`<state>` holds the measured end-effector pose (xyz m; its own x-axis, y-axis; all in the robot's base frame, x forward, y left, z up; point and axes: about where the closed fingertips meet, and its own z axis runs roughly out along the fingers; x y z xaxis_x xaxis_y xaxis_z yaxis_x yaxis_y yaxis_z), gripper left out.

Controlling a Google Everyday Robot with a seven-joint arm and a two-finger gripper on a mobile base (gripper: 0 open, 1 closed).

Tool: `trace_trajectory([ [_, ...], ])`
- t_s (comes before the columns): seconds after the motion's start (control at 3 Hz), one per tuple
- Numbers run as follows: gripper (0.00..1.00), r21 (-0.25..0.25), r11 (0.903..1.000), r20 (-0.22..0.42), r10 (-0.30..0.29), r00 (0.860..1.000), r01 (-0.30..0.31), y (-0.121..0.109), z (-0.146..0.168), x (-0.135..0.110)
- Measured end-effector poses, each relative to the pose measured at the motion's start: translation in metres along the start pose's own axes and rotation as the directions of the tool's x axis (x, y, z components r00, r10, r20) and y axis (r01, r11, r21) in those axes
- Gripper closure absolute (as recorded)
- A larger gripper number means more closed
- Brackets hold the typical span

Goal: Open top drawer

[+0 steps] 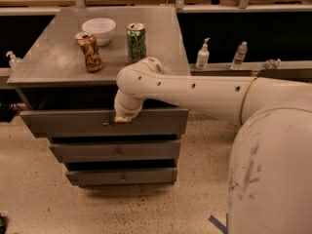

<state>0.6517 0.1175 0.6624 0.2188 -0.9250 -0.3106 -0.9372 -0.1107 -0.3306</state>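
Note:
I have the tip of my gripper against the drawer front next to the knob, so next I back away and grip the drawer's top edge farther [141,110] along before I pull.
The top drawer [63,123] is the widest grey front of three, just under the metal tabletop, with a small round knob [106,125] at its centre. My gripper [122,117] hangs from the white arm [195,91] that reaches in from the right. Its tan tip rests against the upper part of the drawer front, just right of the knob. A dark gap shows between the tabletop and the top of the drawer front.
On the tabletop [48,62] stand a brown can [89,51], a white bowl [99,29] and a green can [136,41]. Two narrower drawers [117,151] [122,176] lie below. Bottles [202,55] stand on a ledge to the right. My white arm [273,174] fills the lower right.

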Motion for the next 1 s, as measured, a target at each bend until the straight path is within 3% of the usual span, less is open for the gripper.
trace_trajectory([
  [0.33, 0.59, 0.0, 1.0, 0.0, 0.0, 1.0, 0.0, -0.001, -0.0027, -0.001],
  [1.0, 0.13, 0.0, 1.0, 0.0, 0.0, 1.0, 0.0, -0.0018, -0.0051, -0.0018],
])
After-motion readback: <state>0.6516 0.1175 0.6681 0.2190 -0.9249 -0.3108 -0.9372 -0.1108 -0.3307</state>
